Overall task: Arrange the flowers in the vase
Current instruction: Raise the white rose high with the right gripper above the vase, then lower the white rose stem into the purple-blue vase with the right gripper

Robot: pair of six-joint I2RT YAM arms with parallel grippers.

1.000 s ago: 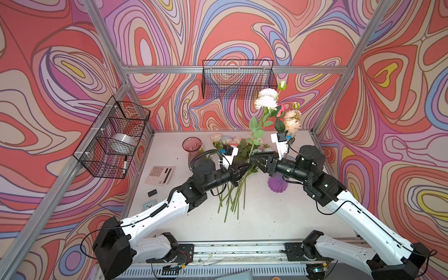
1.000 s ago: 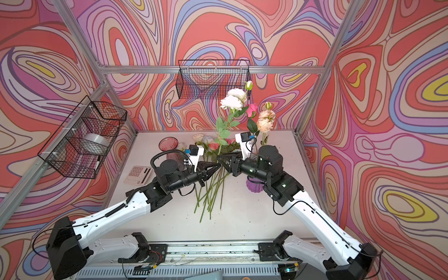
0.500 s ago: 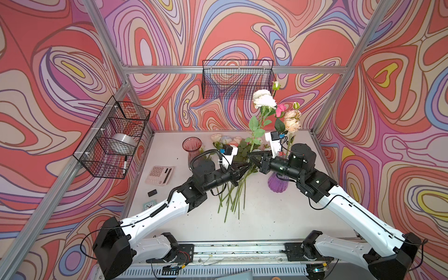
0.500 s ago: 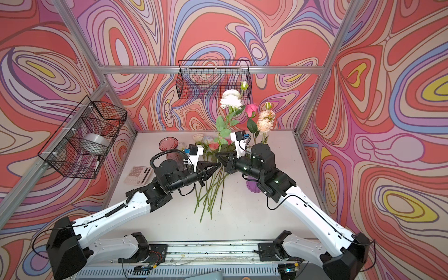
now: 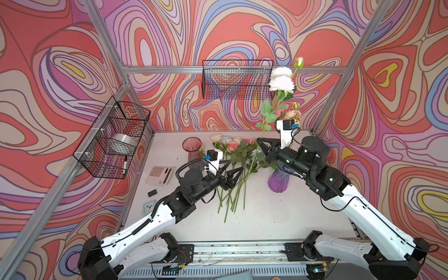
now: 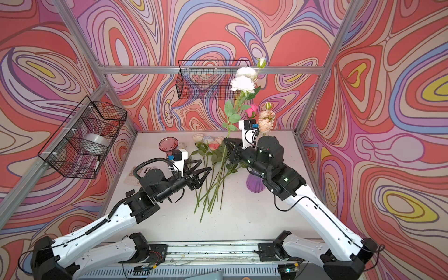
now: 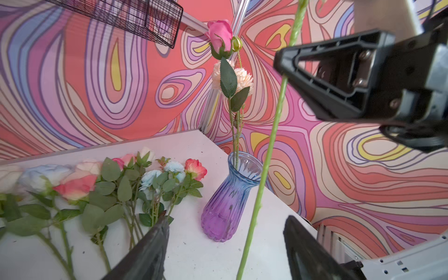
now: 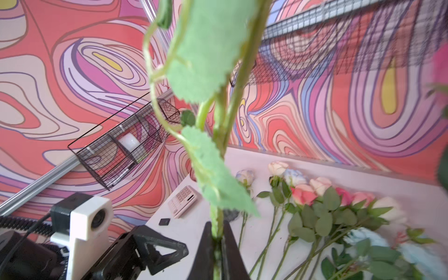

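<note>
My right gripper is to bring the white flower's green stem inside the purple-blue vase (image 5: 284, 168), alongside the peach bloom. It will let go of the stem there.
My right gripper (image 5: 258, 140) (image 6: 225, 139) (image 8: 217, 226) is shut on the green stem (image 7: 269, 150) of a tall white flower (image 5: 281, 83) (image 6: 242, 83), held upright above the table. My left gripper (image 5: 235, 167) (image 6: 205, 165) (image 7: 226, 218) is open, with the stem's lower end hanging free between its fingers. The purple-blue vase (image 5: 278, 181) (image 6: 253, 181) (image 7: 228, 203) stands under the right arm and holds a pink rose (image 7: 219, 34) and a peach bloom (image 7: 242, 77). Several more flowers (image 5: 240, 150) (image 6: 211, 148) (image 7: 97, 179) (image 8: 315, 194) lie on the table between the arms.
A red glass vase (image 5: 192, 148) (image 6: 168, 145) stands at the back left. A calculator (image 5: 159, 175), a small black item (image 5: 152, 193) and a small clock (image 5: 148, 207) lie along the left edge. Wire baskets hang on the left wall (image 5: 114, 138) and back wall (image 5: 237, 80).
My right gripper closed on the white flower's stem and my left gripper then opened, letting it go. The flower has shifted right and now hangs from the right gripper alone.
</note>
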